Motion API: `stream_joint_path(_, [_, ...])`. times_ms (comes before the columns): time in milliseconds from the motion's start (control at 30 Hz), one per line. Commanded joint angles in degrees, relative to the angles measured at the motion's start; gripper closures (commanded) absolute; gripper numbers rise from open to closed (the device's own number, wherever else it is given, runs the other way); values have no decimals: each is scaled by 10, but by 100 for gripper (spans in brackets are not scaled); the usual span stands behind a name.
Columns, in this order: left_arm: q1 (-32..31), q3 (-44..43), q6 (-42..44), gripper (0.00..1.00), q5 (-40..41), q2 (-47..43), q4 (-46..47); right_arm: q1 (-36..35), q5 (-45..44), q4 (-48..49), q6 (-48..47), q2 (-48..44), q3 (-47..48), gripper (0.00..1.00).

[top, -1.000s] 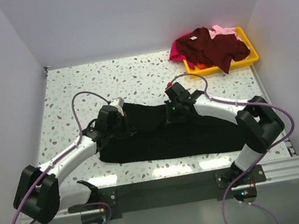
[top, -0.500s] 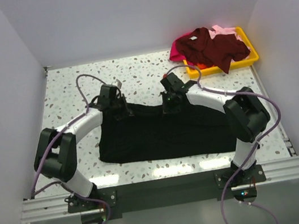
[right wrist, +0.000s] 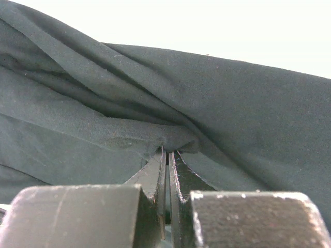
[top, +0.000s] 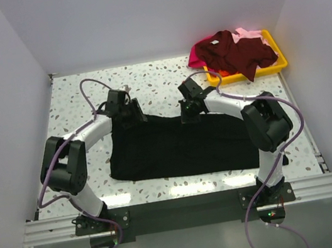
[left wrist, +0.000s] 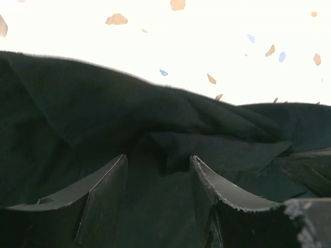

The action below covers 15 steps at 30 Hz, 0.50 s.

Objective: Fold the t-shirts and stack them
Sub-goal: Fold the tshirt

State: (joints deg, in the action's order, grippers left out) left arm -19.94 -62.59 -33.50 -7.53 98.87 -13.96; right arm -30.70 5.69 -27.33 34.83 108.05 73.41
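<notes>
The robot's right gripper pinches the black t-shirt's folded edge while the t-shirt's corner lies loose, so the left gripper should take that corner [left wrist: 168, 165] before both pull.
A large black t-shirt [top: 183, 150] lies folded into a wide band on the speckled table. At its far left edge my left gripper [top: 132, 118] stands open over the cloth. The left wrist view shows the fingers [left wrist: 103, 191] apart, with black cloth [left wrist: 103, 113] loose beneath and ahead of them. My right gripper [top: 188, 112] is at the shirt's far edge near the middle, shut on a pinch of black fabric [right wrist: 170, 135]. A dark maroon t-shirt [top: 237, 53] lies heaped over a magenta one [top: 196, 57] and a pale pink one [top: 248, 35] at the back right.
The yellow tray [top: 276, 66] under the heaped shirts stands in the far right corner. White walls close the table on three sides. The metal mounting rail [top: 186, 204] runs along the near edge.
Both arms moved a short way away from the bases toward the far side, holding the shirt's cloth. The left gripper then opened and let go of the cloth; the right one stays shut.
</notes>
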Motion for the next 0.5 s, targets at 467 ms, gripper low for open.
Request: stream_joint_path(467, [-4,134,-37,47,-56,-108,153,-1,9,3,-6,-12,2,100])
